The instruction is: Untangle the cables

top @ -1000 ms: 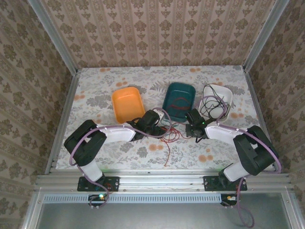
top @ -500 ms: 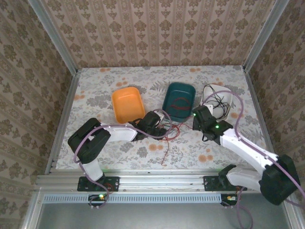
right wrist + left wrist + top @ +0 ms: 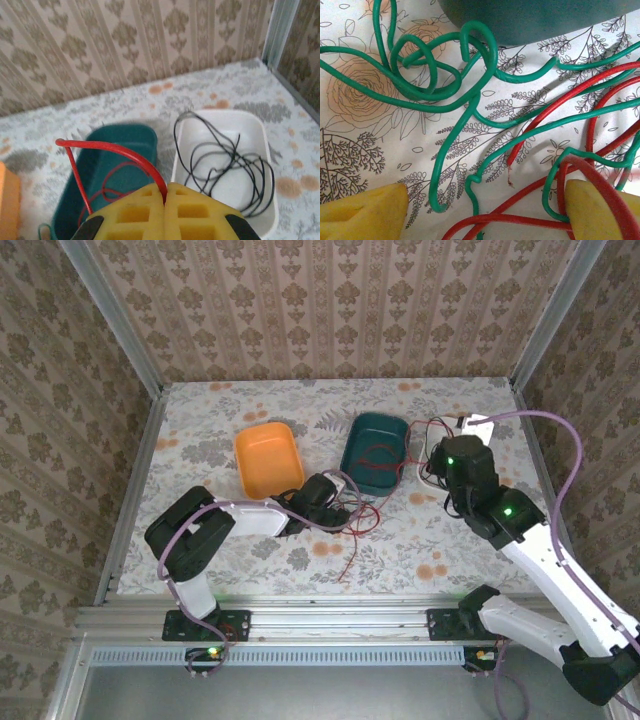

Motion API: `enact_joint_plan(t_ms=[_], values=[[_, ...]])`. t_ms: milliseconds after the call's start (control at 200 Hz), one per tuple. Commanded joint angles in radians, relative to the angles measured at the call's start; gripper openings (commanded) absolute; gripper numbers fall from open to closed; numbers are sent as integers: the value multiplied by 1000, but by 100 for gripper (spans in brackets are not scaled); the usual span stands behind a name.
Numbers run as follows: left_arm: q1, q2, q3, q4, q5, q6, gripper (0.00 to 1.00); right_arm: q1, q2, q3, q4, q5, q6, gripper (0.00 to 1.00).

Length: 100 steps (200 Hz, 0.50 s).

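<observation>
My right gripper should release the red cable over the teal tray [image 3: 377,453] [image 3: 111,181], next to the white tray.
My right gripper [image 3: 165,194] is shut on a red cable [image 3: 116,149], held raised over the gap between the teal tray [image 3: 112,145] and the white tray [image 3: 252,125]. The red cable arcs down into the teal tray and trails onto the table [image 3: 352,545]. A black cable [image 3: 227,160] lies coiled in the white tray. My left gripper [image 3: 480,215] stands open low over the table, in front of the teal tray. Between its yellow fingers [image 3: 362,215] lie a looped green cable [image 3: 435,67] and red strands [image 3: 560,102]; one red loop drapes over the right finger.
An orange tray [image 3: 268,458] sits left of the teal tray [image 3: 375,450]. The white tray [image 3: 478,425] is largely covered by the right arm [image 3: 510,515]. Papered walls and metal rails surround the table.
The right arm rose and swung toward the back right, lifting the red cable out of the tangle toward the trays. The left arm barely moved.
</observation>
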Motion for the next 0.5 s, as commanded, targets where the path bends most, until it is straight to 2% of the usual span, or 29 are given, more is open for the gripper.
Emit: enact_joint_plan(t_ms=[0, 220, 495], values=[[7, 14, -23, -22, -2, -13, 82, -1, 1, 59, 64, 55, -54, 0], [5, 7, -38, -23, -8, -15, 83, -12, 18, 199, 173, 37, -153, 1], [4, -8, -49, -22, -18, -16, 84, -31, 155, 329, 228, 58, -277, 1]])
